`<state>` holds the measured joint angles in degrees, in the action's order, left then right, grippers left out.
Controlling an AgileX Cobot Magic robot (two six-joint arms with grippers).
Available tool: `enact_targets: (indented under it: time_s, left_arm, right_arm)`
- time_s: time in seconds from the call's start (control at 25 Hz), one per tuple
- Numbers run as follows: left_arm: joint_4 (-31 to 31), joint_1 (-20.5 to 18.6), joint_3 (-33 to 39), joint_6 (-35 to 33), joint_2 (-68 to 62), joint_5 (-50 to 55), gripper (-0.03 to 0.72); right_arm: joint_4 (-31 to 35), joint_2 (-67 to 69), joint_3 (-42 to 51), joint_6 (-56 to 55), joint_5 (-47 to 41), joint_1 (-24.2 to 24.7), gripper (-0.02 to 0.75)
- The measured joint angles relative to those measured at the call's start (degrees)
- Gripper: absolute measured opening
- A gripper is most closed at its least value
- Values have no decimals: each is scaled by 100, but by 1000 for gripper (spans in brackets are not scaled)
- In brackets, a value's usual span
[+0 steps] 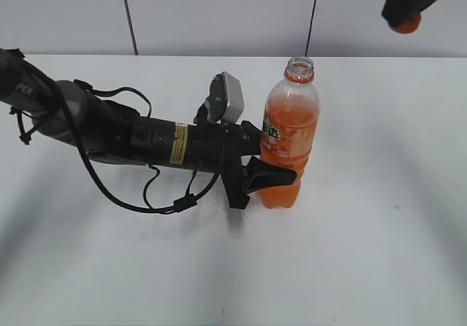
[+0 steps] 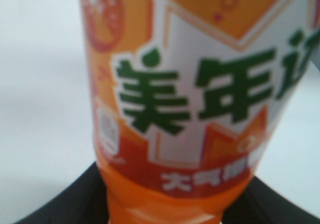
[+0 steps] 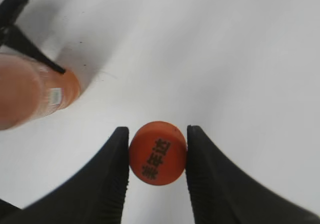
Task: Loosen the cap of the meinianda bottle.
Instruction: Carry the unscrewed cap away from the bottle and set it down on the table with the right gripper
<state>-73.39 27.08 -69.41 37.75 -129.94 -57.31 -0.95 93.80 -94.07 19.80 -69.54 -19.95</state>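
Note:
I should release the orange cap with my right gripper on the bare white table a little way from the meinianda bottle (image 1: 358, 176).
The meinianda bottle (image 1: 290, 136) stands upright mid-table with its neck open, no cap on it. My left gripper (image 1: 268, 177) is shut on its lower body from the left. In the left wrist view the bottle's orange-and-white label (image 2: 200, 83) fills the frame between the black fingers. My right gripper (image 1: 408, 9) is high at the top right, shut on the orange cap (image 1: 406, 24). In the right wrist view the cap (image 3: 158, 153) sits pinched between the two fingers, well above the table, with the bottle (image 3: 30, 91) at the left.
The white table (image 1: 365, 253) stretches around the bottle. The left arm (image 1: 109, 133) and its cables lie across the left of the table. A pale wall with dark seams stands behind.

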Motion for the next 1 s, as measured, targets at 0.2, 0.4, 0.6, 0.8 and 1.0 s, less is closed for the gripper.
enact_targets:
  time_s: [0.2, 0.4, 0.6, 0.8, 1.0]
  left_arm:
    - [-25, 0, 0, 0, 0, -11, 373]
    - [-32, 0, 0, 0, 0, -18, 373]
    - [-37, 0, 0, 0, 0, -22, 373]
    - [-41, 0, 0, 0, 0, -29, 373]
    - [-17, 0, 0, 0, 0, -29, 373]
  right_arm:
    - [22, -5, 459, -810, 273, 798, 265]
    - [95, -5, 1869, -967, 1836, 1174, 265]
    - [485, 313, 2925, -1000, 3099, 1192, 265]
    - [783, 1184, 3099, -1004, 3666, 1192, 265]
    - [894, 1730, 3099, -961, 4055, 1192, 265]
